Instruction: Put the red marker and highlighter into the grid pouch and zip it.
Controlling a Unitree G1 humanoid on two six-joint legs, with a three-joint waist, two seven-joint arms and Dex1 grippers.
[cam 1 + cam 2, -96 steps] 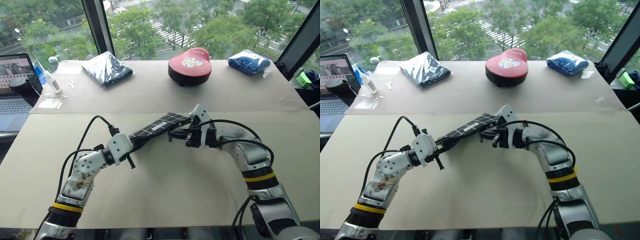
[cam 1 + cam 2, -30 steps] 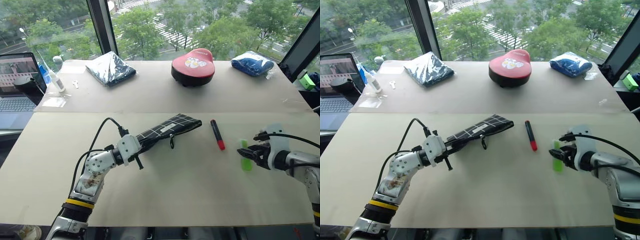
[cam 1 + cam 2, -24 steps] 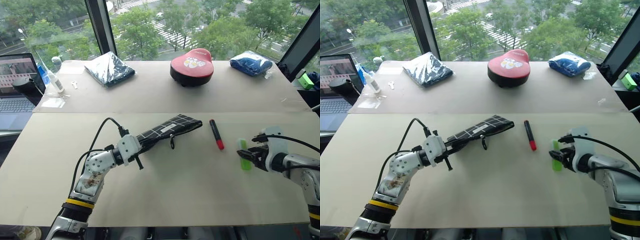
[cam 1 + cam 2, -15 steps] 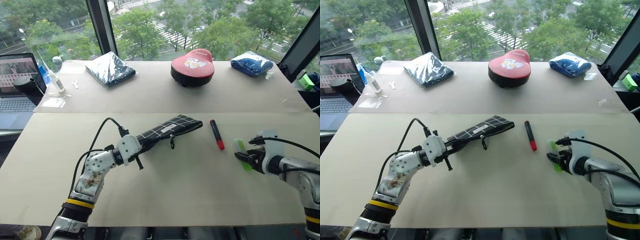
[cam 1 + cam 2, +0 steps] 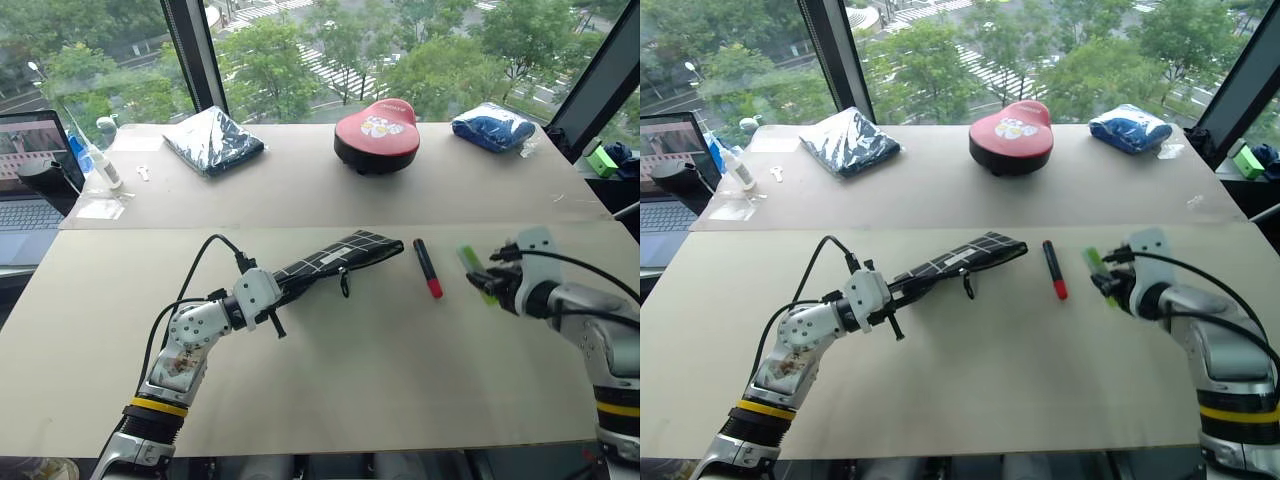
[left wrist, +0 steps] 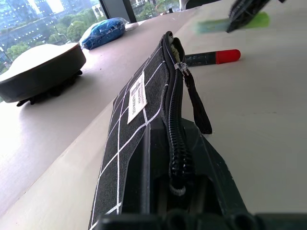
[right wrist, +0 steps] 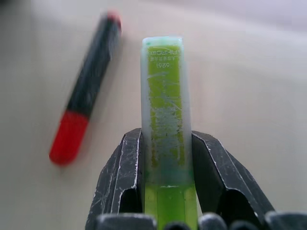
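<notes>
My right gripper has the highlighter. I will let go of it inside the grid pouch's end (image 5: pixel 368 254) beside the red marker, near the pull cord.
The grid pouch (image 5: pixel 335 256), black with white lines and a small white label, hangs level above the table, zipper edge up (image 6: pixel 173 120), pull cord dangling. My left gripper (image 5: pixel 272 292) is shut on its near end. The red marker (image 5: pixel 428 268) lies flat on the table just right of the pouch's far end. My right gripper (image 5: pixel 492 281) is shut on the lime-green highlighter (image 7: pixel 166 115), held lifted off the table to the right of the marker, pointing away from the fingers (image 7: pixel 118 179).
Behind the seam of the table stand a red-topped round case (image 5: pixel 376 134), a dark blue folded bag (image 5: pixel 213 139) and a blue bag in plastic (image 5: pixel 494 126). A laptop (image 5: pixel 27 165) and bottles sit at the far left.
My right gripper has closed on the highlighter and lifted it off the table, carrying it up and toward the marker. The left gripper and pouch have stayed still.
</notes>
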